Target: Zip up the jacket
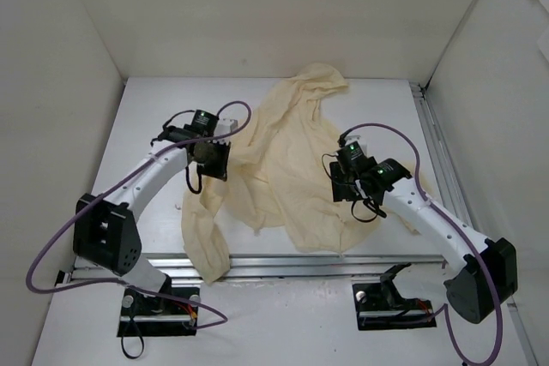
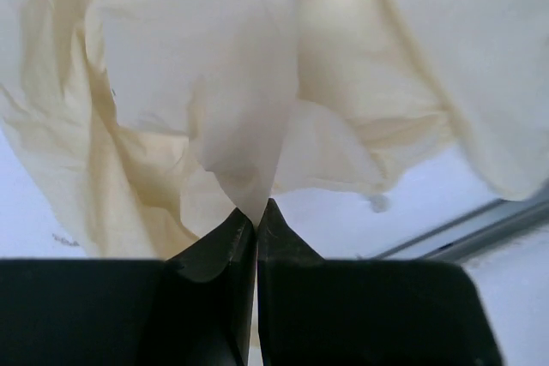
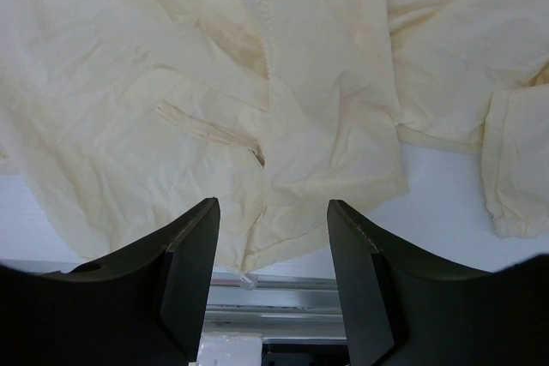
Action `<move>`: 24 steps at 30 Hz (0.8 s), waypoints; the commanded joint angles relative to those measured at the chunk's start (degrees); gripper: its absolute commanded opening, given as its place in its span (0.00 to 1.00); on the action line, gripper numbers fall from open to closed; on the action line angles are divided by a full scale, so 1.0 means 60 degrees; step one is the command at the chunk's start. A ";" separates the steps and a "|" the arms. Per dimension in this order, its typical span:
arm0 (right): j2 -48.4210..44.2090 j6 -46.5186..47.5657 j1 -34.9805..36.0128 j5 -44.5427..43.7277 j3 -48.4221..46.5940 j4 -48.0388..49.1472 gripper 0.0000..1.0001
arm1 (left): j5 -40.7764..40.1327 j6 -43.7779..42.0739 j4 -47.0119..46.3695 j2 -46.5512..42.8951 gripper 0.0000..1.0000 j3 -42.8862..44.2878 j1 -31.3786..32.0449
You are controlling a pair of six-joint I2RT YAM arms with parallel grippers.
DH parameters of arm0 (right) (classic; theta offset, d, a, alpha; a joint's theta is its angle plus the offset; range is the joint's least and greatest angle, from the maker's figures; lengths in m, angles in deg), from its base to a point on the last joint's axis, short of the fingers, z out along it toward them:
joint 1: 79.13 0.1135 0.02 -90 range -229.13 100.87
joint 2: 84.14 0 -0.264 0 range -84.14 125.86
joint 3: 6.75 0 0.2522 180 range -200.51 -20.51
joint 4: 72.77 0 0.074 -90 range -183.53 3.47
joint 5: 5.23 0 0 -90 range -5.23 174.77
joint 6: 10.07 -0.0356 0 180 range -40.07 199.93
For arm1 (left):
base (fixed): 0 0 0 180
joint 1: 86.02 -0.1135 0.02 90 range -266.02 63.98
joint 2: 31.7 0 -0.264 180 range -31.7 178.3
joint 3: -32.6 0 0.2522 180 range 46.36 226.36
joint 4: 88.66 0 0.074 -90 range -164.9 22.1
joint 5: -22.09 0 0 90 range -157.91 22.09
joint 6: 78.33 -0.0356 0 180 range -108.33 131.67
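Note:
My left gripper holds a jacket fold away from the nearby clear-tab hem corner, so it should open and take that hem corner (image 2: 379, 181).
The pale cream-yellow jacket (image 1: 287, 156) lies crumpled across the middle of the white table, one part hanging over the near edge at the left. My left gripper (image 1: 211, 159) is shut on a fold of the jacket (image 2: 244, 169), and the fabric rises in a peak from between its fingertips (image 2: 256, 212). My right gripper (image 1: 346, 188) hovers open above the jacket's right half. In the right wrist view its fingers (image 3: 193, 246) stand partly open over a hem corner (image 3: 257, 263). A zipper seam (image 3: 262, 49) runs up from there, beside a pocket slit (image 3: 210, 130).
White walls enclose the table on three sides. A metal rail (image 1: 292, 265) runs along the near edge, another (image 1: 437, 152) along the right side. Purple cables loop off both arms. Bare table surface (image 1: 154, 109) lies to the left of the jacket.

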 commanded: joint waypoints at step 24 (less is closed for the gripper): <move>-0.0160 0.0428 0.0082 0.0390 -0.0270 0.0283 0.52 | 0.7807 0.1956 -0.5160 0.2193 0.04 -0.1264 -0.0219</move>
